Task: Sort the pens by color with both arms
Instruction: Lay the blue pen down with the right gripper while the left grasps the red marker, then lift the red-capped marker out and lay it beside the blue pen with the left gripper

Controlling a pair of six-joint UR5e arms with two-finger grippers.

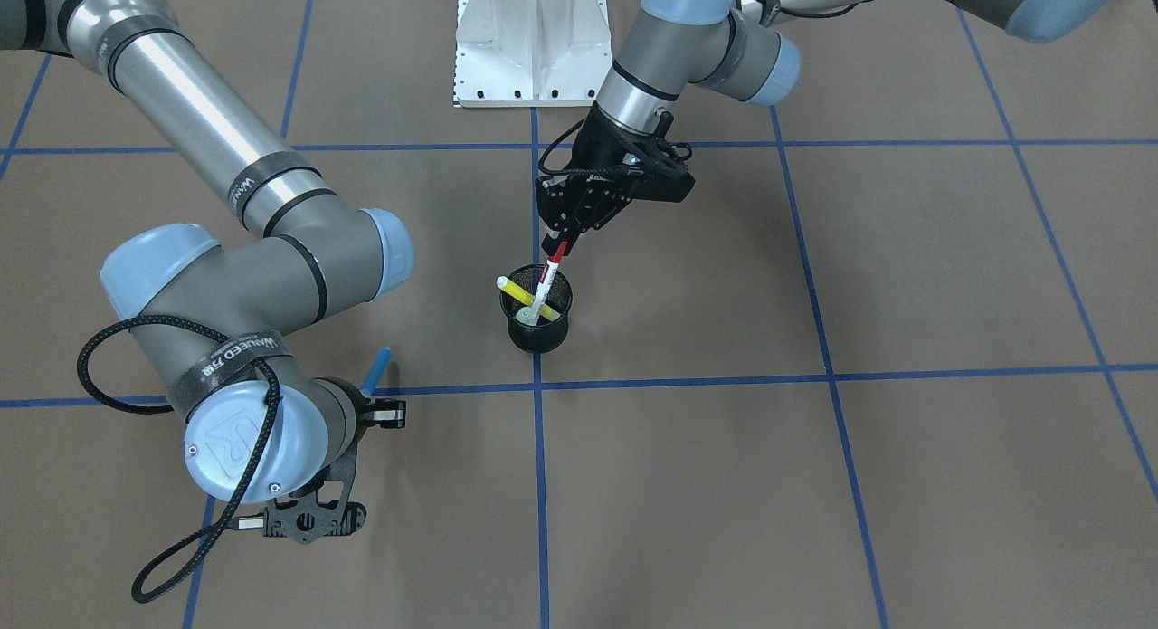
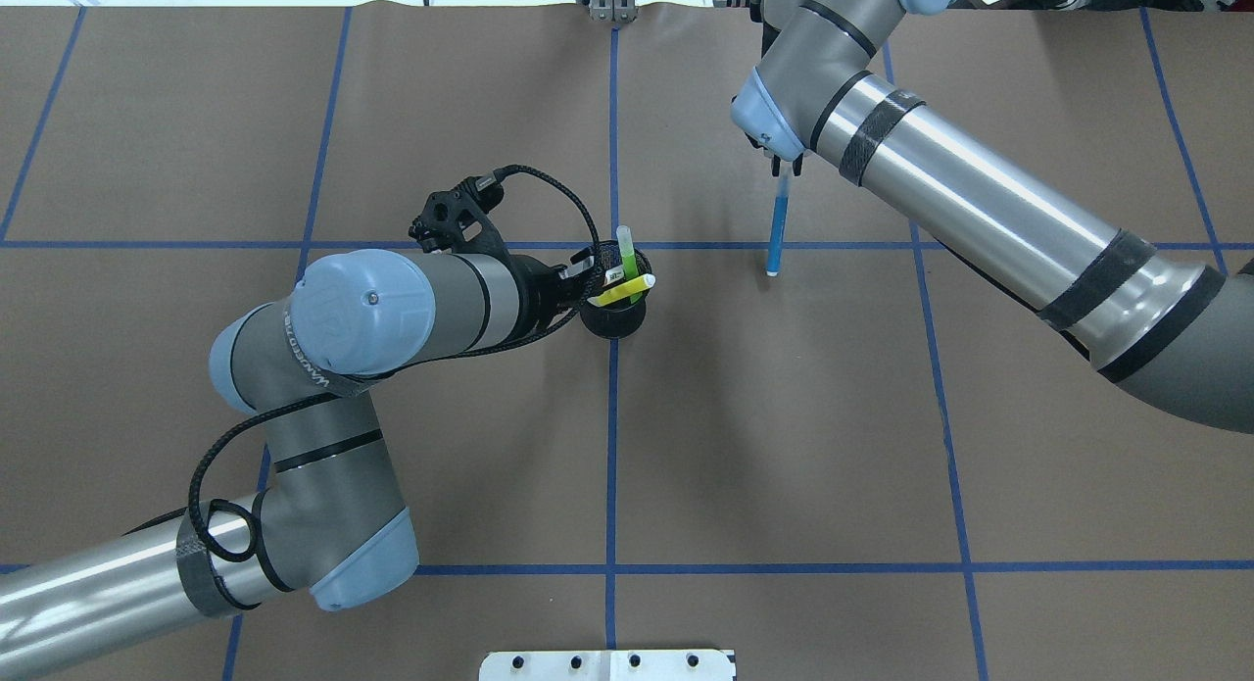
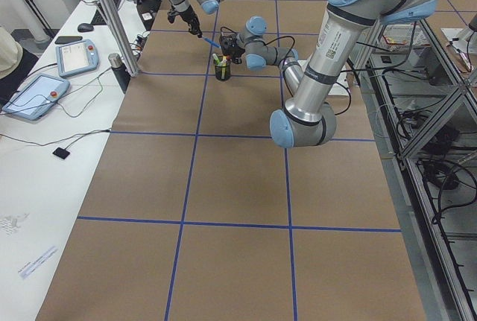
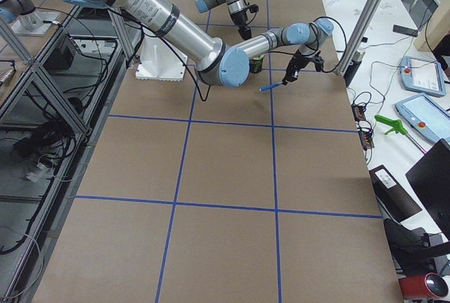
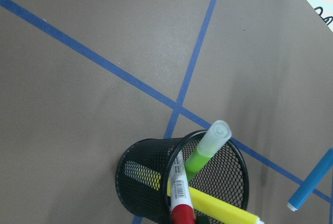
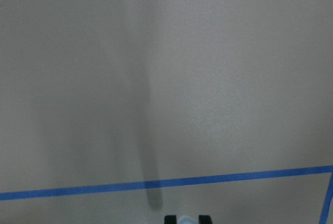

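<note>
The red-capped pen, its body still inside the cup, will be released by my left gripper on the table point(image 1: 426, 467), in the space between my right gripper and the blue centre line.
A black mesh cup point(image 1: 539, 332) stands on the blue centre line; it also shows in the overhead view point(image 2: 614, 319). It holds a yellow pen point(image 1: 518, 291), a lime green pen point(image 2: 625, 256) and a white pen with a red cap point(image 1: 548, 279). My left gripper point(image 1: 554, 241) is just above the cup's rim, shut on the red cap, with the pen's body inside the cup. My right gripper point(image 2: 784, 168) is shut on the top of the blue pen point(image 2: 777, 226) and holds it tilted above the table, to the cup's right in the overhead view.
The white base pedestal point(image 1: 531, 41) stands behind the cup. Blue tape lines point(image 1: 688, 379) divide the brown table into squares. A side desk with tablets point(image 3: 37, 94) runs along the table's far edge.
</note>
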